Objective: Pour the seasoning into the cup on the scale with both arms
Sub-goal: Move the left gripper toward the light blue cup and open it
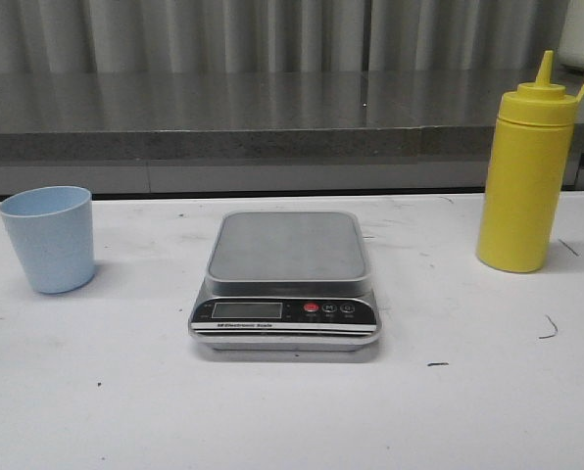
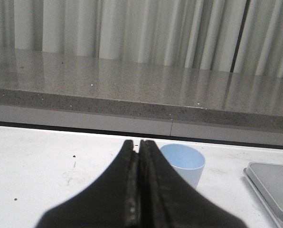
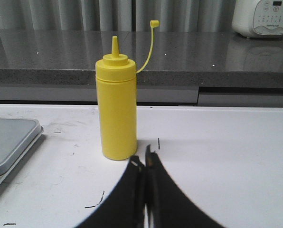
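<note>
My left gripper is to go to the light blue cup and close on the light blue cup's rim (image 1: 5, 203) (image 2: 161, 149), on the side away from the silver scale.
The light blue cup (image 1: 47, 238) stands upright on the white table at the left; it also shows in the left wrist view (image 2: 183, 163). The silver scale (image 1: 286, 279) sits in the middle, its platform bare; its corner shows in the left wrist view (image 2: 273, 183) and in the right wrist view (image 3: 8, 142). The yellow seasoning bottle (image 1: 525, 176) stands upright at the right, its tip cover hanging off the nozzle; it also shows in the right wrist view (image 3: 117, 111). My left gripper (image 2: 138, 145) is shut and empty, short of the cup. My right gripper (image 3: 144, 159) is shut and empty, well back from the bottle. Neither arm shows in the front view.
A grey stone ledge (image 1: 272, 117) runs along the back of the table with a curtain behind. A white appliance (image 3: 264, 16) stands on the ledge at the far right. Small dark marks dot the white tabletop (image 1: 272, 411).
</note>
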